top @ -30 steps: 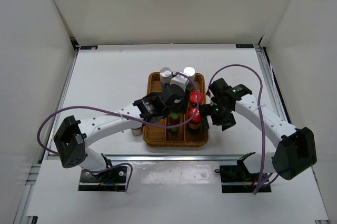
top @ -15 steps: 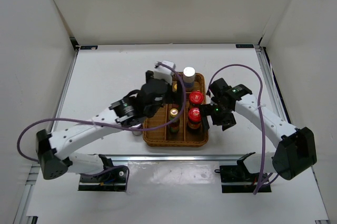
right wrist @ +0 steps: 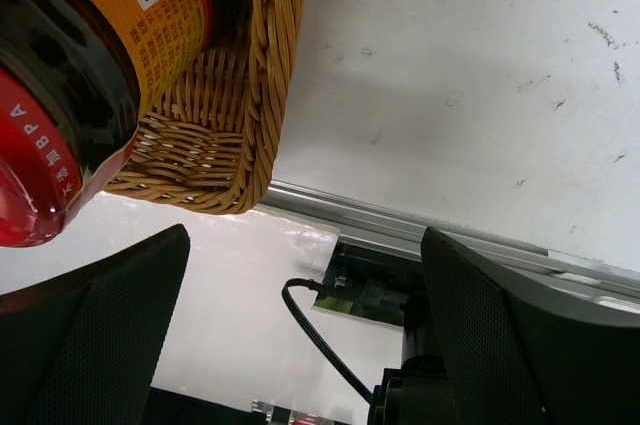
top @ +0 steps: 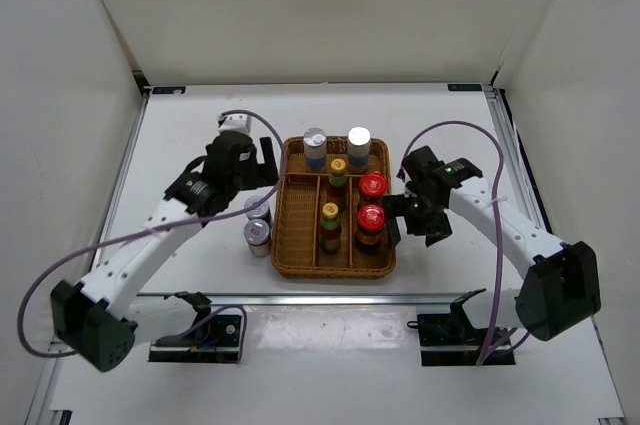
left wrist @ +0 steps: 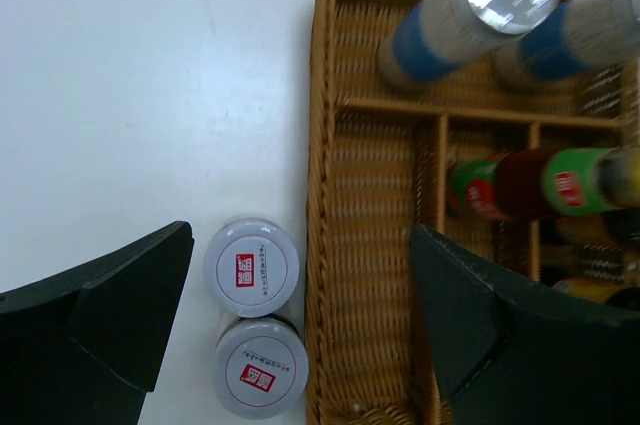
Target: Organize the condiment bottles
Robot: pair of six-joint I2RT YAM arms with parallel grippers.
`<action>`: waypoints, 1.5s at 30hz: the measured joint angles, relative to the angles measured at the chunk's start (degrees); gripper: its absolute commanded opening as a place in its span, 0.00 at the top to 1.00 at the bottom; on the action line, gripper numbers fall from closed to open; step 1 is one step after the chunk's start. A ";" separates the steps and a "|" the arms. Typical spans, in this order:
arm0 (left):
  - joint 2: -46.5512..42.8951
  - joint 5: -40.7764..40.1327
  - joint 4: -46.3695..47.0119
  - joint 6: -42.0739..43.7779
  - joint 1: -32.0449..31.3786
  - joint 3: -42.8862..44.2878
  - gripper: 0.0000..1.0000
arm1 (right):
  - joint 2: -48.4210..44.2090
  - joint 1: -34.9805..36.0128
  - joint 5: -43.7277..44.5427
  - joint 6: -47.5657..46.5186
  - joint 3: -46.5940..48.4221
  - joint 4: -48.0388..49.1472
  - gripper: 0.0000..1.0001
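Note:
The lid (top: 257, 205) (left wrist: 251, 266) of the short silver-lidded jar farther from the metal rail, the one nearer the silver-capped shakers, will be gripped by my left gripper.
The brown wicker tray (top: 293, 245) holds two silver-capped shakers (top: 315, 141) (top: 359, 139) at the back, two yellow-capped bottles (top: 338, 167) (top: 329, 213) in the middle and two red-capped jars (top: 373, 184) (top: 369, 215) on the right. Two short silver-lidded jars (top: 259, 208) (top: 258, 232) stand on the table against the tray's left side; they also show in the left wrist view (left wrist: 251, 267) (left wrist: 260, 377). My left gripper (top: 268, 170) (left wrist: 300, 245) is open and empty, above the tray's left rim and those jars. My right gripper (top: 397, 213) (right wrist: 305, 255) is open and empty beside the tray's right edge, next to a red-capped jar (right wrist: 60, 95).
The tray's front-left compartment (left wrist: 375, 245) shows bare wicker. The metal rail (top: 330, 297) runs along the table's near edge. White walls stand on three sides of the table.
My left arm has swung back from over the tray to its left side, uncovering the yellow-capped bottles and the shakers. The right arm has not moved.

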 measured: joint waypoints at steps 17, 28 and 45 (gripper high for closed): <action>16.79 16.52 -6.21 -5.35 6.97 -0.28 0.00 | 2.58 0.00 0.13 0.00 0.00 -0.24 0.00; 17.09 16.85 -4.63 -6.51 7.21 -0.72 0.02 | 2.64 0.00 0.72 0.00 0.02 -0.39 0.00; 7.61 9.70 -7.91 -2.16 8.98 0.76 0.00 | 2.64 0.00 0.37 -0.20 0.02 -0.44 0.00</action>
